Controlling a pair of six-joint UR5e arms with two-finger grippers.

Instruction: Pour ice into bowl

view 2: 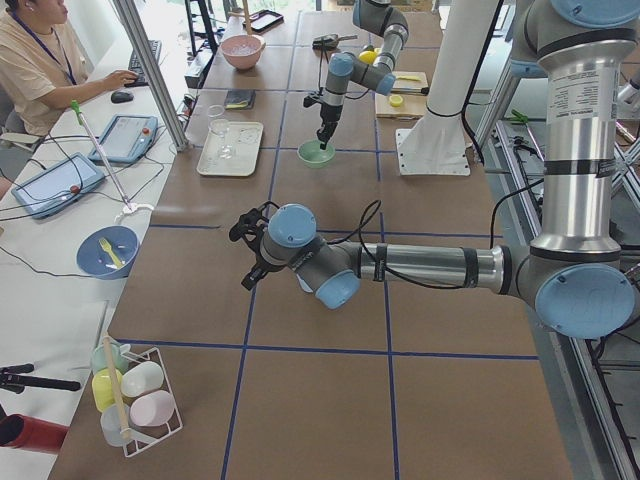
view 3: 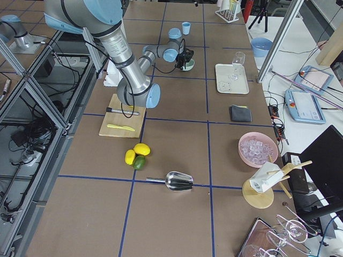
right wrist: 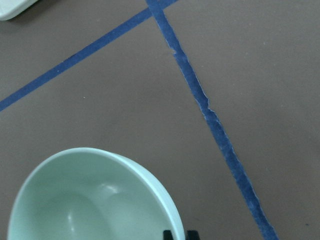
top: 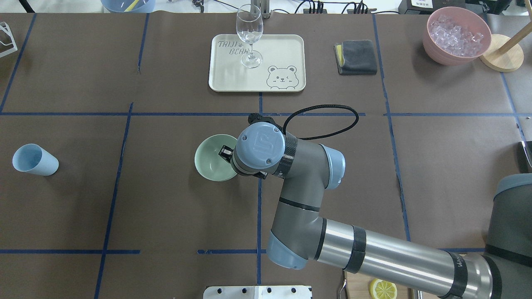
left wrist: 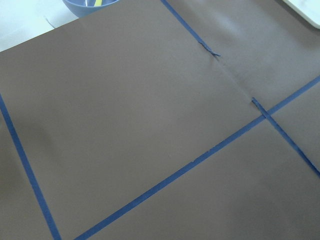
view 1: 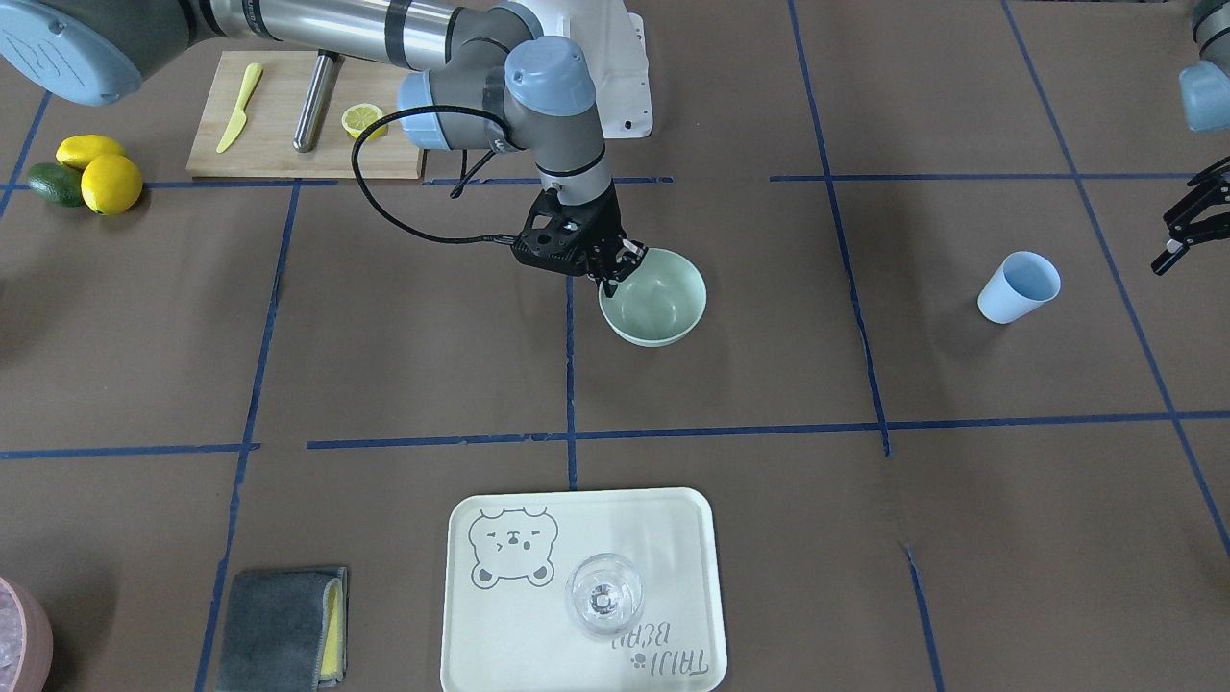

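My left gripper needs to next move to the light blue cup and close around the cup's body [view 1: 1001, 296], below its rim.
The pale mint-green bowl [view 1: 663, 308] stands near the table's middle and looks empty; it also shows in the overhead view [top: 211, 160] and the right wrist view [right wrist: 85, 200]. My right gripper [view 1: 615, 272] points down at the bowl's rim on the right side. Its black fingertips [right wrist: 168, 234] straddle the rim, closed on it. The ice [top: 456, 32] is a heap of clear cubes in the pink-rimmed container [top: 432, 43] at the far right corner. My left gripper [view 1: 1188, 227] hangs open and empty over bare table, near the light blue cup [view 1: 1019, 286], which stands upright.
A pale tray [view 1: 673, 519] with a clear wine glass [view 1: 603, 594] lies beyond the bowl, a folded grey cloth [view 1: 279, 627] beside it. A cutting board [view 1: 279, 154] holds a yellow knife, metal rod and lemon half. A metal scoop [view 3: 177, 181] lies near the lemons [view 3: 136, 152].
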